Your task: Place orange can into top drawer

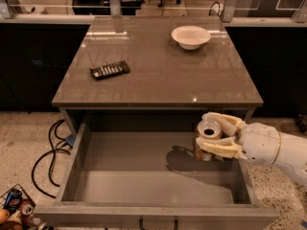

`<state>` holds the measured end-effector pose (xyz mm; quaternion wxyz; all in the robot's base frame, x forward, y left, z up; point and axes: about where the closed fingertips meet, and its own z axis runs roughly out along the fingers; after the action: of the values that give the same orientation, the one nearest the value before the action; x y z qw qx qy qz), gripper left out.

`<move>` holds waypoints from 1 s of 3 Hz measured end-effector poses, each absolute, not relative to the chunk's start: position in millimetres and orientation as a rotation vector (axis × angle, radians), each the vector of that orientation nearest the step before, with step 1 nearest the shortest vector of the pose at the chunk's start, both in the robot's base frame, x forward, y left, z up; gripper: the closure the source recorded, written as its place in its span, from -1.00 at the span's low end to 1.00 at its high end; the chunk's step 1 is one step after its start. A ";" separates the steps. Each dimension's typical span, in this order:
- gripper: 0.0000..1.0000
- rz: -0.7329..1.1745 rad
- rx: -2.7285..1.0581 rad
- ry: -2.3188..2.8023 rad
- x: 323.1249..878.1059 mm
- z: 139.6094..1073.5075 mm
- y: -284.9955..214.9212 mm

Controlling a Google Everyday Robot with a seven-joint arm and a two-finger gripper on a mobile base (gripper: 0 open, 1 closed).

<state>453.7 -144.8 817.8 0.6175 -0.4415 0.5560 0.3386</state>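
Next, my gripper lowers the orange can and sets it down on the drawer's grey bottom just in front of its shadow (184, 182).
The orange can (207, 137) stands upright in my gripper (218, 135), its silver top with the open mouth facing up. My gripper's cream fingers (221, 147) are shut on the can from the right. The can hangs over the open top drawer (144, 174), near its right rear corner, still well above the flat grey bottom, casting a shadow to its left. The drawer's dark handle (157, 223) shows at the bottom edge.
A white bowl (191, 36) sits at the back right of the brown tabletop (158, 75). A dark remote-like bar (110, 70) lies at its left. Black cables (53, 150) trail on the floor at left. A wire basket with cans (17, 207) is at bottom left.
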 end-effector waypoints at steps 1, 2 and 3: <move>1.00 0.832 -1.013 1.290 452.4 798.2 -134.7; 1.00 0.905 -1.011 1.311 448.9 775.1 -120.7; 1.00 0.964 -1.016 1.338 448.1 757.7 -108.8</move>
<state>448.1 -108.8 757.7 0.5666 -0.4322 0.5692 0.4102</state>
